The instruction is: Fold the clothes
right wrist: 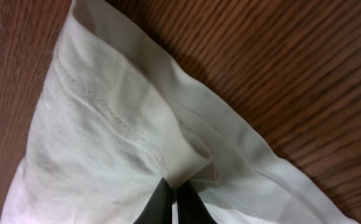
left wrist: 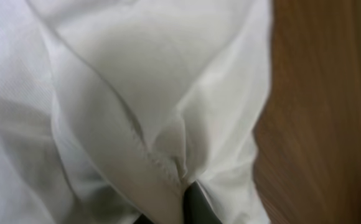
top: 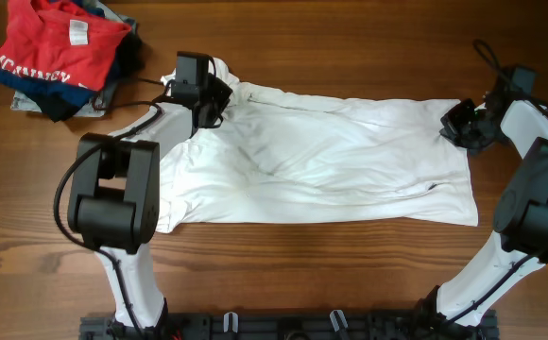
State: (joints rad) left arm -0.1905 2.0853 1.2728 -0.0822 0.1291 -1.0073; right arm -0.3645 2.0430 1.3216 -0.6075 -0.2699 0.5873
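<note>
Next, the left gripper should carry the pinched cloth at the white shirt's left end [top: 173, 177] back toward my base; it's too early to let go.
The clothes are one large white shirt [top: 321, 161], spread flat and wrinkled across the table, collar end to the left. My left gripper [top: 206, 111] sits on its upper left part near the collar. In the left wrist view it [left wrist: 190, 190] is shut on a pinched seam of white fabric [left wrist: 137, 112], with two dark fingers showing, one mostly covered by the fabric. My right gripper [top: 455, 125] is at the shirt's upper right corner. Seen from the right wrist, its two dark fingers [right wrist: 162, 202] are pressed together on a fold of the hem [right wrist: 193, 165], so it [right wrist: 175, 190] is shut on the shirt.
A pile of other garments with a red T-shirt [top: 61, 42] on top lies at the far left corner. Bare wooden table [top: 350, 274] runs along the front, between the arm bases, and beyond the shirt's right edge [right wrist: 280, 62].
</note>
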